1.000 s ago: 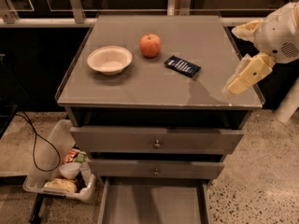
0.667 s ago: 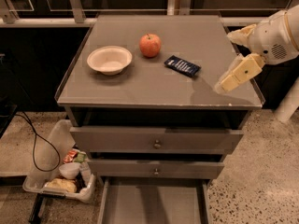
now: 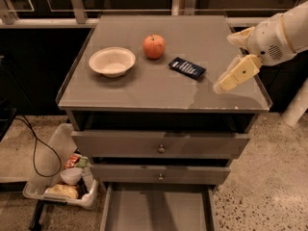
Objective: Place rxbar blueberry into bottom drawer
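The robot's gripper should close on the rxbar blueberry by its end farther from the red-orange apple (image 3: pixel 197 72).
The rxbar blueberry (image 3: pixel 187 68), a flat dark navy bar with white lettering, lies on the grey cabinet top (image 3: pixel 144 88), right of centre. A red-orange apple (image 3: pixel 154 46) stands just left and behind it. The bottom drawer (image 3: pixel 156 211) is pulled out at the foot of the cabinet, its flat grey floor bare. The gripper (image 3: pixel 226 83) hangs over the right part of the top, a short way right of the bar and above the surface, holding nothing.
A white bowl (image 3: pixel 112 61) sits on the left of the top. Two upper drawers with round knobs (image 3: pixel 161 149) are closed. A clear bin of packets (image 3: pixel 62 182) and a black cable (image 3: pixel 36 150) lie on the floor at left.
The gripper has moved left and a little forward over the cabinet top, toward the bar. The bar, apple and bowl have not moved.
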`<control>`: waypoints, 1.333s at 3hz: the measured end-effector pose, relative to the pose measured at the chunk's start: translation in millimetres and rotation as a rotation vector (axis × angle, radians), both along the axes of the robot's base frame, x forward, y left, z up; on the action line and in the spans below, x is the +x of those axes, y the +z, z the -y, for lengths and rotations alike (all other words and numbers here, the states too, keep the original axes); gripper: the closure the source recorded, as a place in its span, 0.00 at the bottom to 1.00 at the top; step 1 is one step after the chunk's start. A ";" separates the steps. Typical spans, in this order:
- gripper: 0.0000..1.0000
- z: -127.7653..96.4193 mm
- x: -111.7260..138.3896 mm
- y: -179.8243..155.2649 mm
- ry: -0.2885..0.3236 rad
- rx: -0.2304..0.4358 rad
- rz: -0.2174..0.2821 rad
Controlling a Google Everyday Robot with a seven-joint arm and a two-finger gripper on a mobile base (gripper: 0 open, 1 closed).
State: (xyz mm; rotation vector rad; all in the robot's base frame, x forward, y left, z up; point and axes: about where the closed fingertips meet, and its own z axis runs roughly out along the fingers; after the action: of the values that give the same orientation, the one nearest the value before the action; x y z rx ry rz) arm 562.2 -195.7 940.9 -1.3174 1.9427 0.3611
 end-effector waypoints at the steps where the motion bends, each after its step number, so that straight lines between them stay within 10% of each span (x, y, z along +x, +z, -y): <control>1: 0.00 -9.1 32.6 -17.0 -0.043 0.077 -0.024; 4: 0.00 -34.2 106.6 -59.0 -0.145 0.183 -0.078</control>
State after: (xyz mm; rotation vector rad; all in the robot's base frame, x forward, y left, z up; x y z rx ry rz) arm 668.8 -161.5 881.9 -1.0530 2.0040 0.5119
